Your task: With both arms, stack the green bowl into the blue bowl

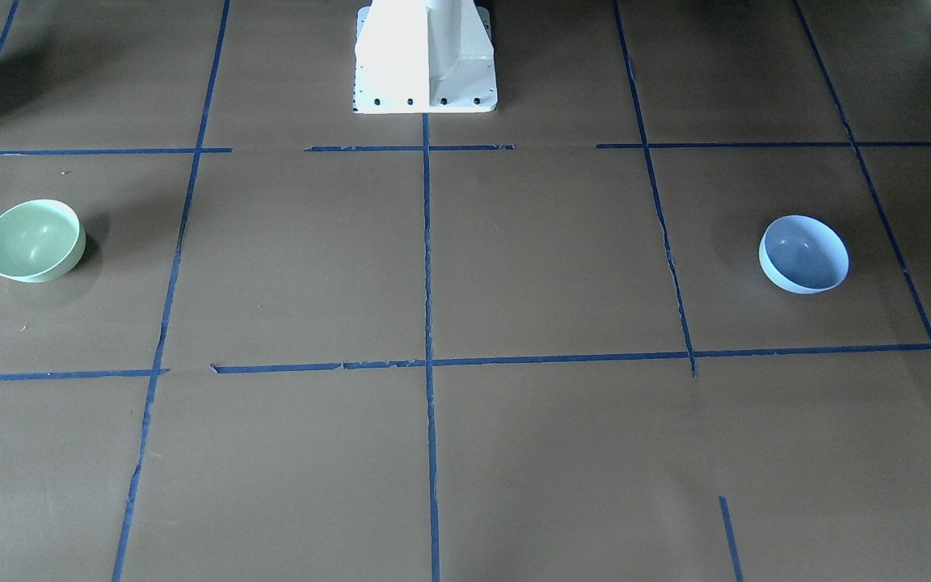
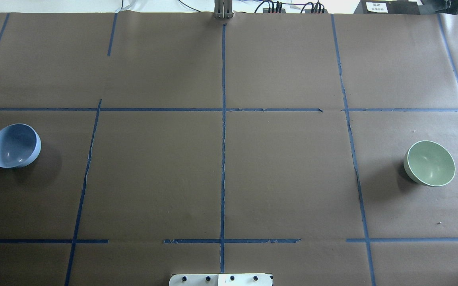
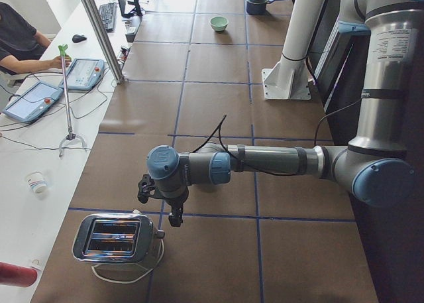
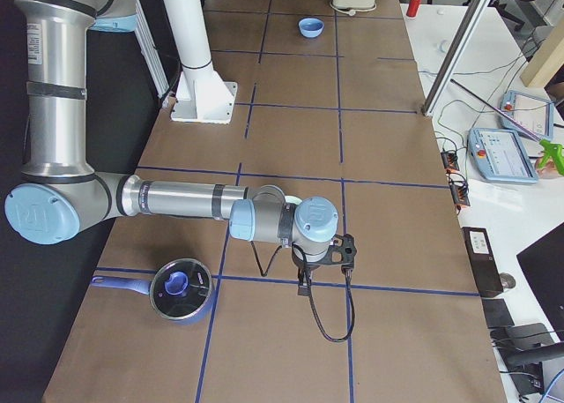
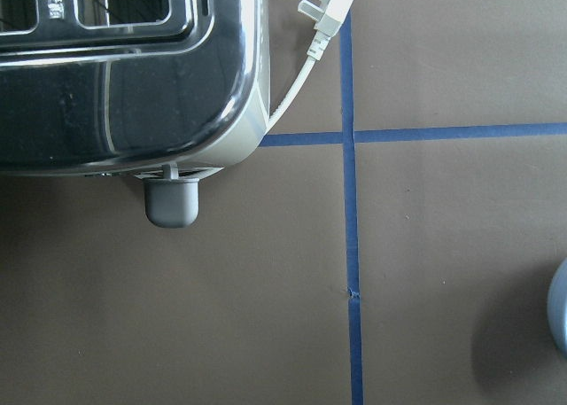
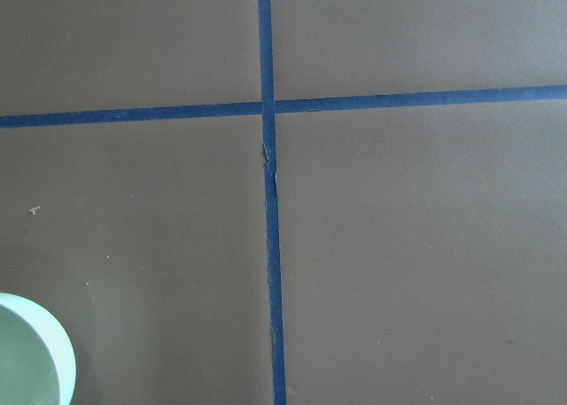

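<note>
I will close my left gripper on the blue bowl's rim [image 1: 841, 244] [image 5: 551, 315], on the side that faces the toaster.
The green bowl [image 1: 33, 241] stands upright and empty on the table's right end in the overhead view [image 2: 429, 163]. Its rim shows at the right wrist view's lower left corner [image 6: 27, 352]. The blue bowl [image 1: 803, 254] stands upright and empty at the left end in the overhead view [image 2: 14, 145]. Its edge shows at the left wrist view's right border [image 5: 560, 321]. The left gripper [image 3: 159, 207] hangs over the table between the blue bowl and a toaster. The right gripper [image 4: 322, 271] hangs near the green bowl. Both show only in side views, so I cannot tell whether they are open or shut.
A chrome toaster [image 3: 119, 240] with a white cord and plug [image 5: 328, 6] stands beyond the blue bowl. A blue pot with a lid [image 4: 181, 288] stands beyond the green bowl. The white pedestal [image 1: 425, 56] is at the robot's edge. An operator [image 3: 16, 38] sits at the side desk.
</note>
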`<state>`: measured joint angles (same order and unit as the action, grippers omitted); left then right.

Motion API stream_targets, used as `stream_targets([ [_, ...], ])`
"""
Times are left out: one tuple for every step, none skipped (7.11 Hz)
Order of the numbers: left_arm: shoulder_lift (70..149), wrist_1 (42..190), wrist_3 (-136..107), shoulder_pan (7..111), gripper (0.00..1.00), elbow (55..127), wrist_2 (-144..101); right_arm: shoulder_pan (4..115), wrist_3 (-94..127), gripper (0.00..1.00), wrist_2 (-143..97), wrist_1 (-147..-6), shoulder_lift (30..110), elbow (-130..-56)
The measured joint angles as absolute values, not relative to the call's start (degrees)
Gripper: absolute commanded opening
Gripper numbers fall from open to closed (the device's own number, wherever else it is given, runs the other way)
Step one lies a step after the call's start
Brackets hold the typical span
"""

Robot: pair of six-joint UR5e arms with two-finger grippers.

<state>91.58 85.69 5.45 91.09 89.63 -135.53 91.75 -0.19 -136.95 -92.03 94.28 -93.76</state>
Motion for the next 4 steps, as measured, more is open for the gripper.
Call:
stream_targets([
  [91.58,85.69,5.45,91.1,1.0,89.62,-135.57,91.89,-0.05,1.0,-136.94,-91.35,94.26,-93.74],
  [91.58,85.69,5.45,91.09,1.0,89.62,-135.65,91.96,0.18,1.0,-136.94,-90.16,94.37,-93.67],
  [91.58,85.72,5.45,91.09,1.0,89.61,-135.68,91.99,0.29,1.0,-136.95,-89.53,94.52,-93.63],
  [91.58,85.75,5.45,91.09,1.0,89.6,-135.7,92.02,0.33,1.0,-136.99,-89.3,94.6,-93.62],
])
